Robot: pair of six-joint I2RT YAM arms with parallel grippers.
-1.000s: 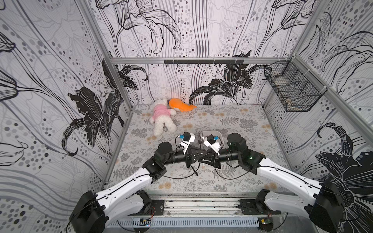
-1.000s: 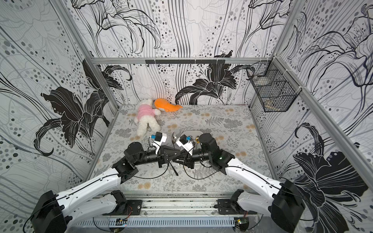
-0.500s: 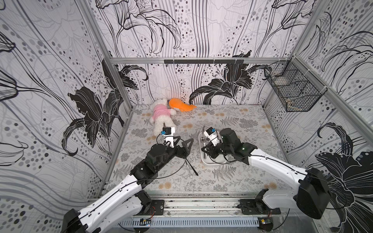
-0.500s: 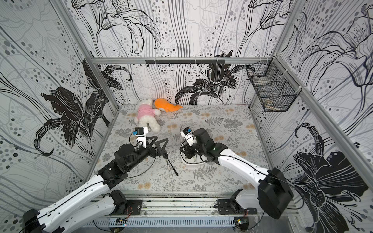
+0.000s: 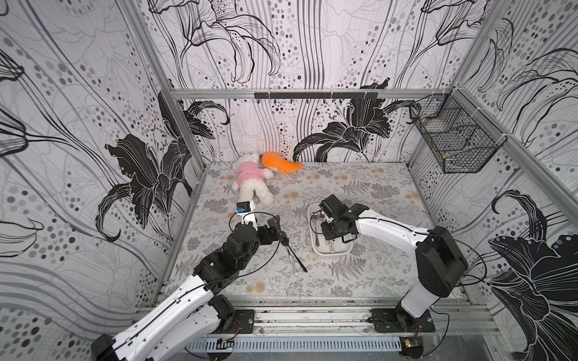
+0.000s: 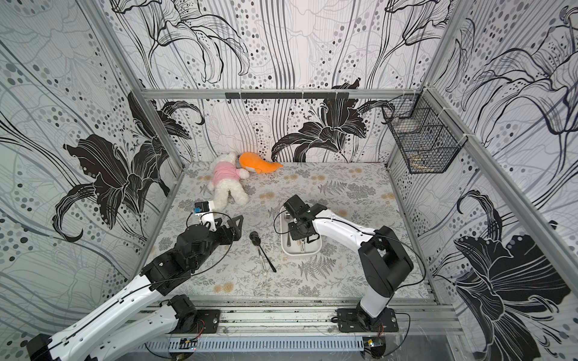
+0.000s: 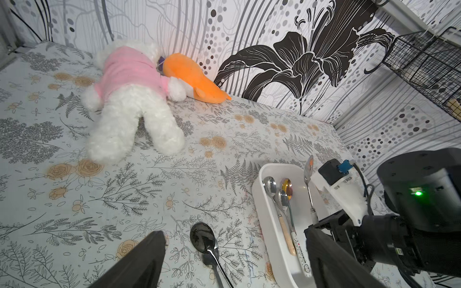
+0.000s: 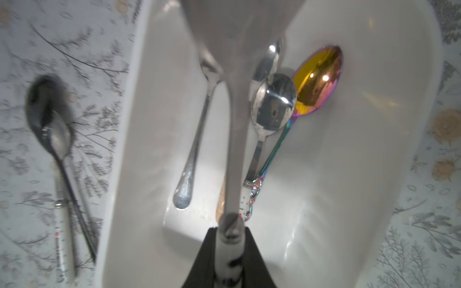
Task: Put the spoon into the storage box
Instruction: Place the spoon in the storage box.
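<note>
The silver spoon, now tilted over the box, will go down from my right gripper into the storage box, with its bowl on top of the golden spoon (image 5: 338, 234) (image 8: 297, 181), where I need to release it.
The storage box (image 5: 332, 255) (image 6: 301, 252) is a shallow white tray right of the mat's centre, with several spoons (image 7: 279, 197) (image 8: 273, 104) lying in it. My right gripper (image 5: 328, 233) (image 6: 295, 233) (image 8: 229, 251) hangs over the box, shut on the white handle of a silver spoon (image 7: 308, 172) (image 8: 234, 149) that tilts upward. My left gripper (image 5: 278, 231) (image 6: 237, 229) (image 7: 234, 237) stands open to the left, empty. Just ahead of it a black spoon (image 5: 285, 241) (image 6: 255, 238) (image 7: 202, 237) lies on the mat, across a silver one (image 8: 58, 139).
A white plush bear in a pink shirt (image 5: 251, 184) and an orange plush (image 5: 278, 162) lie at the back left. A black wire basket (image 5: 455, 143) hangs on the right wall. The metal rail (image 5: 312, 315) runs along the front edge.
The two grippers have parted from their meeting point mid-table. The left one opened and drew back to the left; the right one carried the white-handled spoon over the box.
</note>
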